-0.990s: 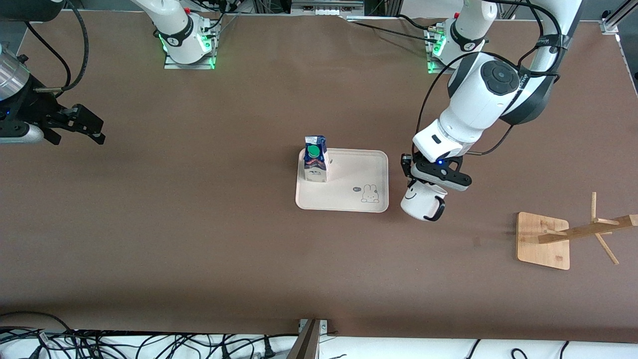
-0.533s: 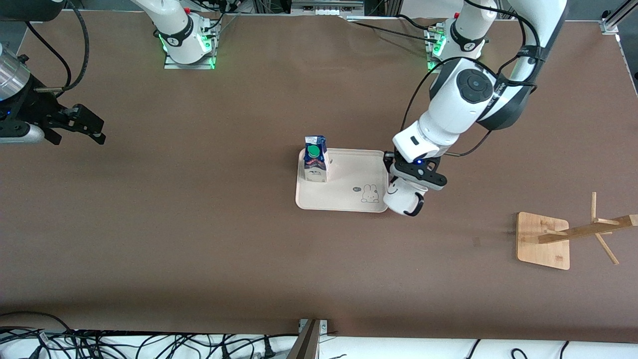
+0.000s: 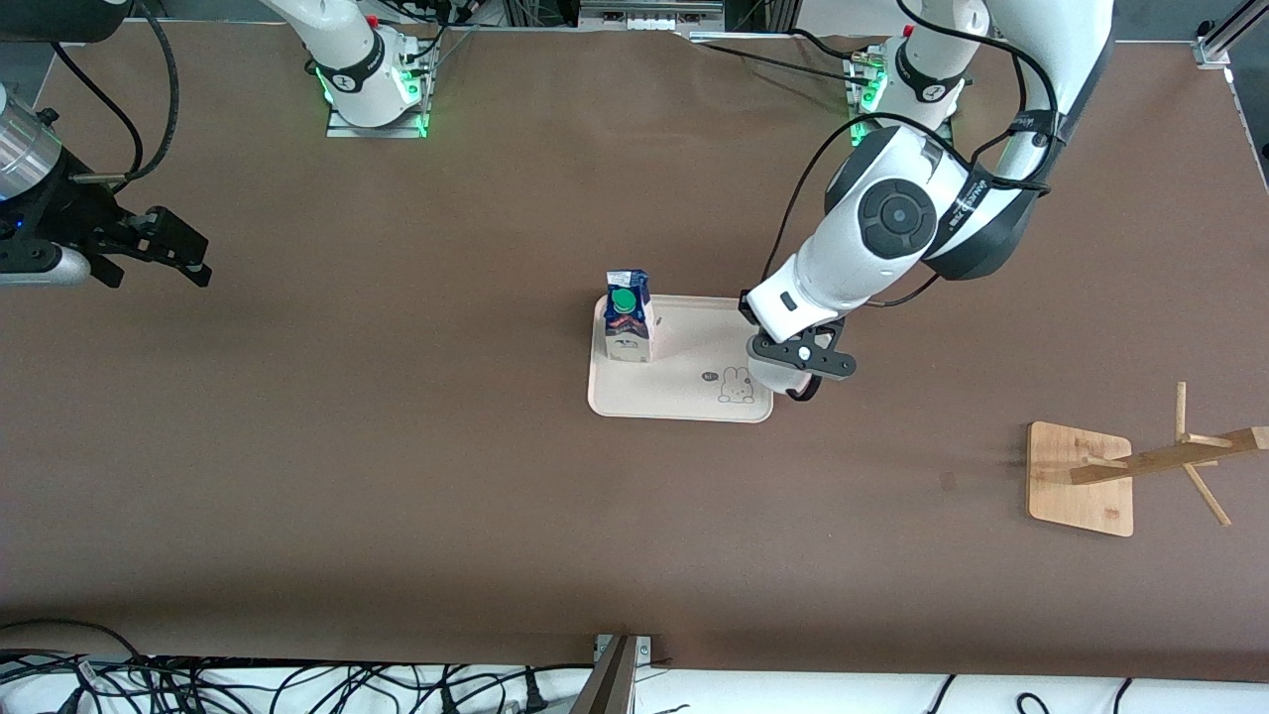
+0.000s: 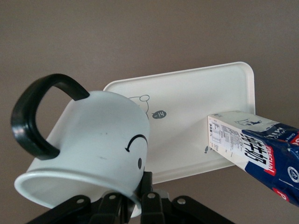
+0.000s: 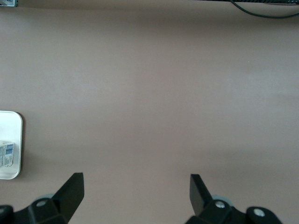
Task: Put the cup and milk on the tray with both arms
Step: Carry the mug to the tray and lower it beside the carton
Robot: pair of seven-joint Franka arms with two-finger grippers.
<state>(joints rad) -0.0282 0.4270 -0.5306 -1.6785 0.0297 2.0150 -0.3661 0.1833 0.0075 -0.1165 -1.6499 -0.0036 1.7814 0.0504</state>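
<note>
My left gripper needs to let go of the white smiley cup on the cream tray point(image 3: 749, 343) point(image 4: 135, 142), between the tray's animal drawing and the edge nearest my base. The cup is now held tilted over the tray's edge.
The cream tray point(image 3: 694, 342) lies mid-table, and the milk point(image 3: 629, 322) stands upright in its corner toward the right arm's end, farthest from the front camera. My left gripper point(image 3: 799, 363) is shut on the rim of the white smiley cup point(image 3: 771, 378) and holds it tilted over the tray's edge toward the left arm's end. In the left wrist view the cup point(image 4: 93, 140) hangs from the left gripper point(image 4: 135, 193), black handle out to one side, above the tray point(image 4: 196, 98)'s edge, with the milk point(image 4: 261, 149) off to the right. My right gripper point(image 3: 169, 253) waits open over bare table at the right arm's end.
A wooden rack with a square base point(image 3: 1081, 478) and a leaning post point(image 3: 1170, 456) stands toward the left arm's end, nearer the front camera. The right wrist view shows the right gripper point(image 5: 136, 186) over brown table, with a tray corner point(image 5: 10, 140) at its margin.
The left arm has carried the cup from beside the tray toward it, and the cup now hangs over the tray's edge. The right arm has not moved.
</note>
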